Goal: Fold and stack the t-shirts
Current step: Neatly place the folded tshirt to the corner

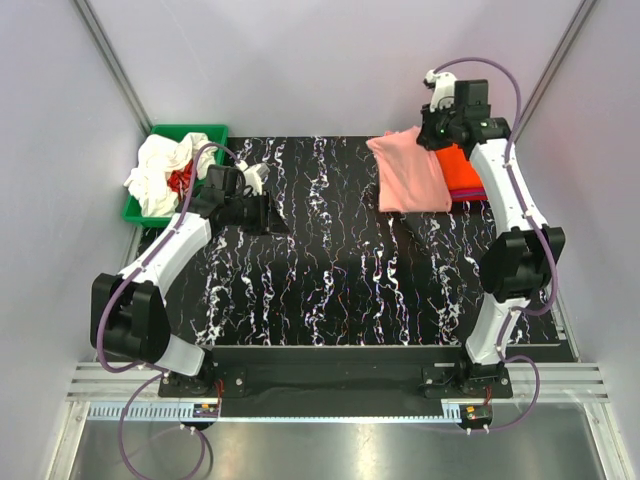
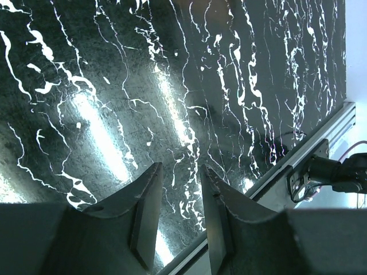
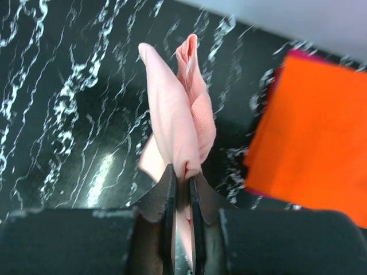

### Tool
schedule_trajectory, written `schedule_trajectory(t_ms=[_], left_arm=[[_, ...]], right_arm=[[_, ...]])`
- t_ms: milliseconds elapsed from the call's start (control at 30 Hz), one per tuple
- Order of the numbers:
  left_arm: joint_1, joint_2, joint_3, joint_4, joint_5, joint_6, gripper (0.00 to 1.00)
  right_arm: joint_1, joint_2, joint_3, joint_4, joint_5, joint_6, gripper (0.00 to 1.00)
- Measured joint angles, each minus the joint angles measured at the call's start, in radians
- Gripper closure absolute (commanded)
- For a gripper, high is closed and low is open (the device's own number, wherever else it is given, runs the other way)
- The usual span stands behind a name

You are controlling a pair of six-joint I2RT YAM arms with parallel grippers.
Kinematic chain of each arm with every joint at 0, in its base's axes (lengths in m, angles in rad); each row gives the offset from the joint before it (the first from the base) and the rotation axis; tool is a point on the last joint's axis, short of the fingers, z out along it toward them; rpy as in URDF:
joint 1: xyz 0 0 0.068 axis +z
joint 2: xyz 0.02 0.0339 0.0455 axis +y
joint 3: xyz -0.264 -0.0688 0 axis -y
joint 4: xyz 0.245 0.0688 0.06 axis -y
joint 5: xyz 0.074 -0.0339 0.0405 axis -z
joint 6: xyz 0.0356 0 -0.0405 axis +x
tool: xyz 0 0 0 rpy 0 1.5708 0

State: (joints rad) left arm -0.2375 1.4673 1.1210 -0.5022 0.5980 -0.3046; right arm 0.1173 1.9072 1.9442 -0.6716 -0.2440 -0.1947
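The robot's right gripper should release the salmon-pink t-shirt on top of the folded orange t-shirt (image 1: 467, 153) (image 3: 324, 134).
A folded salmon-pink t-shirt (image 1: 408, 172) hangs from my right gripper (image 1: 432, 128), which is shut on its upper edge, lifted over the back right of the mat. In the right wrist view the pink t-shirt (image 3: 178, 126) is pinched between the jaws of the right gripper (image 3: 182, 179). Beside it lies a folded orange t-shirt (image 1: 462, 170) on a magenta one (image 1: 470, 195); the orange t-shirt (image 3: 312, 134) shows at right. White and red t-shirts (image 1: 165, 168) fill the green bin (image 1: 140, 212). My left gripper (image 1: 275, 215) hovers open over the bare mat, its fingers (image 2: 148, 206) holding nothing.
The black marbled mat (image 1: 330, 270) covers the table. The green bin stands at the back left corner, on the mat. Grey walls close in on both sides. A metal rail (image 2: 321, 137) and cabling run along the mat's edge in the left wrist view.
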Motion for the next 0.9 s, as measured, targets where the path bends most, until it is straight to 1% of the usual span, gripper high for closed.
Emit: schedule_trajectory(t_ms=[100, 200, 400, 467, 633, 900], left_arm=[[0.000, 0.000, 0.000, 0.003, 0.005, 0.000, 0.62], [0.000, 0.000, 0.000, 0.003, 0.008, 0.000, 0.62], [0.000, 0.000, 0.000, 0.006, 0.025, -0.002, 0.61], [0.000, 0.000, -0.002, 0.010, 0.029, -0.002, 0.61], [0.000, 0.000, -0.003, 0.014, 0.034, -0.002, 0.61], [0.000, 0.001, -0.003, 0.025, 0.039, -0.002, 0.61]], right_arm=[[-0.031, -0.002, 0.054, -0.008, 0.002, -0.016, 1.00], [-0.064, -0.002, 0.070, -0.015, 0.000, -0.031, 1.00], [-0.132, 0.015, 0.123, -0.080, -0.016, -0.050, 1.00], [-0.157, 0.034, 0.170, -0.106, -0.032, -0.056, 1.00], [-0.212, 0.113, 0.346, -0.193, -0.066, -0.059, 1.00], [-0.246, 0.152, 0.405, -0.269, -0.106, -0.115, 1.00]])
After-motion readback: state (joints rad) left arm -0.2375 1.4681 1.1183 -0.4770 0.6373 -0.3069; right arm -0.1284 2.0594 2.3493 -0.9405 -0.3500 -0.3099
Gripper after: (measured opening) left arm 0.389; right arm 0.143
